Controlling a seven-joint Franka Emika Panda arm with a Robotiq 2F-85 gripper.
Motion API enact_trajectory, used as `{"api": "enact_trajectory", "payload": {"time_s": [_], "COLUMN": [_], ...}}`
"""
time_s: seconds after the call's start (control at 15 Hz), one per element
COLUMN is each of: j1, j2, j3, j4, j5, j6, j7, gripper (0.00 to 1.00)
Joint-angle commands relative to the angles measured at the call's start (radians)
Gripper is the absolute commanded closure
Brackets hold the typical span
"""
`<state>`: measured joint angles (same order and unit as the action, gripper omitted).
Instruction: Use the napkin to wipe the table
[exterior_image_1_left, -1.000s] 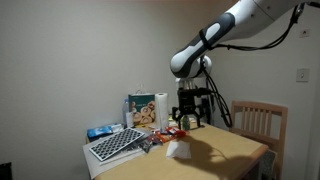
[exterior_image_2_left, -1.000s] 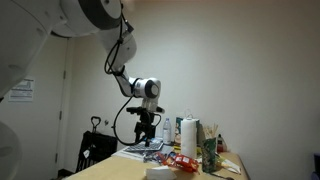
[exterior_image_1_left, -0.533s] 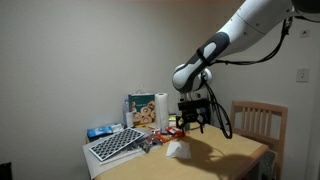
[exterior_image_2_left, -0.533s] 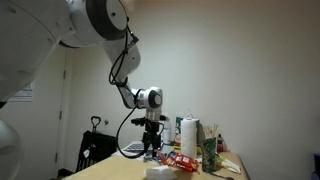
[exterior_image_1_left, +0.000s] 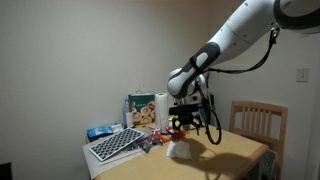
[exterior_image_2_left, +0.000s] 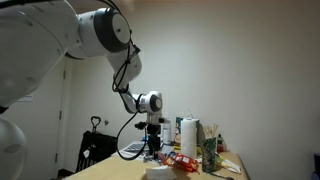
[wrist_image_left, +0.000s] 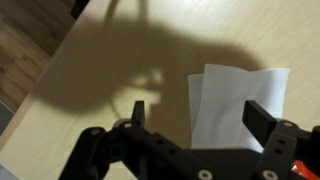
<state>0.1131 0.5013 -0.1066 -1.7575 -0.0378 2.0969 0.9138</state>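
Observation:
The middle of the white napkin (exterior_image_1_left: 179, 150) (wrist_image_left: 238, 112) is the next place for my gripper, which should go down to it and close there to pinch up a fold.
A white folded napkin (wrist_image_left: 235, 105) lies flat on the light wooden table (wrist_image_left: 110, 70); it also shows as a white shape in both exterior views (exterior_image_1_left: 179, 150) (exterior_image_2_left: 157, 172). My gripper (wrist_image_left: 200, 112) is open and empty, hanging above the napkin with its two black fingers spread on either side of the napkin's near edge. In an exterior view the gripper (exterior_image_1_left: 183, 126) hovers a little above the napkin, apart from it. In the other the gripper (exterior_image_2_left: 153, 147) is over the table's far part.
At the table's back stand a paper towel roll (exterior_image_1_left: 160, 110), boxes (exterior_image_1_left: 139, 108), a snack packet (exterior_image_1_left: 172, 131), a keyboard-like tray (exterior_image_1_left: 115, 145) and a blue item (exterior_image_1_left: 97, 132). A wooden chair (exterior_image_1_left: 259, 122) stands beside the table. The table edge and wooden floor (wrist_image_left: 25, 40) show in the wrist view.
The arm has swung toward the napkin and lowered, bringing the gripper over it. The napkin has not moved.

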Motion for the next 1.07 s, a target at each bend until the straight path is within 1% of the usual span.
{"api": "enact_trajectory", "payload": {"time_s": [0.0,0.07,0.2,0.4,0.47,0.6,0.73,0.87,0.93,1.0], "j1": [0.035,0.014,0.024,0.026,0.016,-0.02,-0.03,-0.037,-0.037,-0.015], "j2": [0.164,0.079,0.145,0.17,0.177,0.205,0.25,0.283,0.291,0.266], "j3": [-0.023,-0.005,-0.007,-0.011,-0.005,0.022,0.024,0.021,0.012,0.001], "j4": [0.219,0.094,0.179,0.215,0.221,0.237,0.277,0.301,0.301,0.277], "j5": [-0.048,-0.027,-0.03,-0.031,-0.024,0.004,-0.003,-0.012,-0.015,-0.013], "j6": [-0.156,-0.057,-0.118,-0.135,-0.141,-0.118,-0.13,-0.113,-0.093,-0.116], "j7": [0.143,0.084,0.112,0.116,0.091,-0.003,-0.062,-0.119,-0.123,-0.075], "gripper": [0.0,0.0,0.0,0.0,0.0,0.0,0.0,0.0,0.0,0.0]}}
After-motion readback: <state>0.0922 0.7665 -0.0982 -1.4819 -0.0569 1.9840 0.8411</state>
